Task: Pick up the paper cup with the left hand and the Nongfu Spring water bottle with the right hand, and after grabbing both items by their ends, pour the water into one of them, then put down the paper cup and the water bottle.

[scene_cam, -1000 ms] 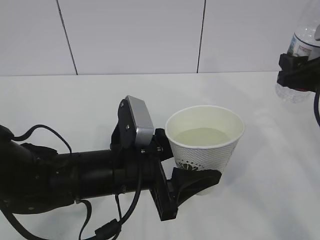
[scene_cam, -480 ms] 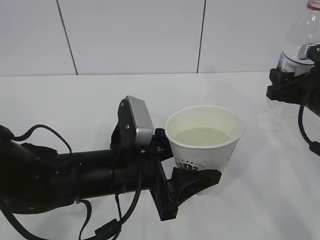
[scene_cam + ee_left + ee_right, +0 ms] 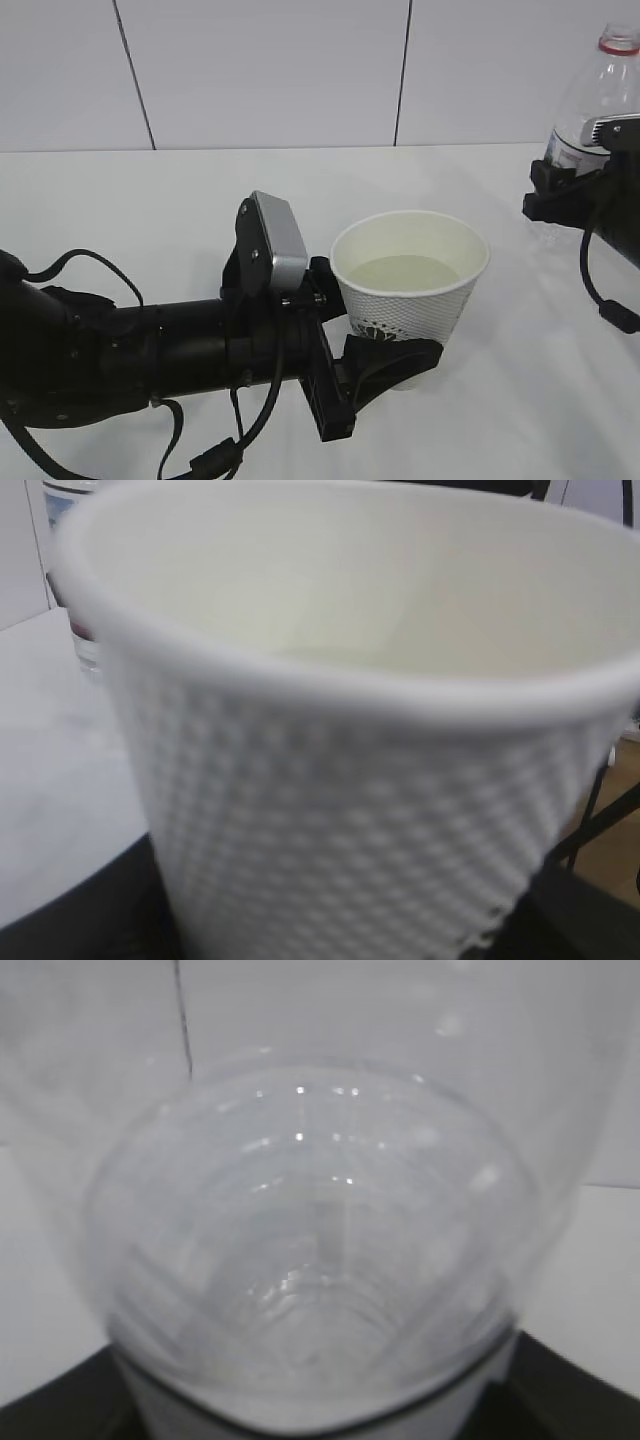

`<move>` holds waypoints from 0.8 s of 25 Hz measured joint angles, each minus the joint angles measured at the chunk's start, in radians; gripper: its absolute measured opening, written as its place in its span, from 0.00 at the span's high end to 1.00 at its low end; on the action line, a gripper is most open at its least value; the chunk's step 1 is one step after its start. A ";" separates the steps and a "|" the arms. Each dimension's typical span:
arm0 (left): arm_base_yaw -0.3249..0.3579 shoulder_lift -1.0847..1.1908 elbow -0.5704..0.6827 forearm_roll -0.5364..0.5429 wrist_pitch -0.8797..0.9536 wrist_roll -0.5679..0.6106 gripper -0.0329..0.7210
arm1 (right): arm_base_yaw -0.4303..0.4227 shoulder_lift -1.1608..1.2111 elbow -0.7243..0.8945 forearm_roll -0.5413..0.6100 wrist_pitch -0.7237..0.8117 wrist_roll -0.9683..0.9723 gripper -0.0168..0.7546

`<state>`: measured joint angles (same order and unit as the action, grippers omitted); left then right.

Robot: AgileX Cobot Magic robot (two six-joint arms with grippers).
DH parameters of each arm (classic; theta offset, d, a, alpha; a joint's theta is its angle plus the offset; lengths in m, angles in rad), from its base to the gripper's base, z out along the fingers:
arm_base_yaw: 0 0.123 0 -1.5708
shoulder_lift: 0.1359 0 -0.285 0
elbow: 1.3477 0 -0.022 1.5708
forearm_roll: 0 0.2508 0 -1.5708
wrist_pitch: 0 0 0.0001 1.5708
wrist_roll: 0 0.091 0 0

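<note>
Next, I set the water bottle down with my right gripper on the white table (image 3: 527,270), a little beside the paper cup. The bottle is now held nearly upright.
The white paper cup (image 3: 410,285) hangs above the table at the middle, upright, with pale water (image 3: 405,272) in it. My left gripper (image 3: 385,338) is shut on the cup's lower part, one black finger on each side. In the left wrist view the cup (image 3: 380,780) fills the frame. At the right edge the clear Nongfu Spring water bottle (image 3: 590,110) stands nearly upright, its red neck ring (image 3: 620,45) on top. My right gripper (image 3: 562,195) is shut on the bottle's lower half. In the right wrist view the bottle (image 3: 320,1240) fills the frame and looks almost empty.
The white table (image 3: 150,210) runs back to a white panelled wall (image 3: 270,70) with dark seams. The left arm's thick black body and cables (image 3: 120,350) lie across the lower left. Dark stand legs (image 3: 600,810) show beyond the table edge.
The right gripper has brought the bottle left and down, and its neck has come into view with the bottle standing more upright. The left arm and cup have not moved.
</note>
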<state>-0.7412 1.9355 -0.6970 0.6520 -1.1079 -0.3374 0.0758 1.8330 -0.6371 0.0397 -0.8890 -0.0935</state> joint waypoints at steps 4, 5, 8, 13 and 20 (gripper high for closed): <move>0.000 0.000 0.000 0.000 0.000 0.000 0.26 | 0.000 0.048 -0.017 0.001 -0.007 0.000 0.39; 0.000 0.000 0.000 0.000 0.000 0.000 0.26 | 0.000 0.058 -0.027 0.001 -0.007 0.000 0.39; 0.000 0.000 0.000 0.000 0.000 0.000 0.26 | 0.000 0.090 -0.053 0.001 -0.009 0.000 0.39; 0.000 0.000 0.000 0.000 0.000 0.000 0.26 | 0.000 0.120 -0.089 0.001 -0.009 0.000 0.39; 0.000 0.000 0.000 0.000 0.000 0.000 0.26 | 0.000 0.174 -0.124 0.001 -0.011 0.000 0.39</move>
<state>-0.7412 1.9355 -0.6970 0.6520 -1.1079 -0.3374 0.0758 2.0072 -0.7613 0.0403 -0.8997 -0.0935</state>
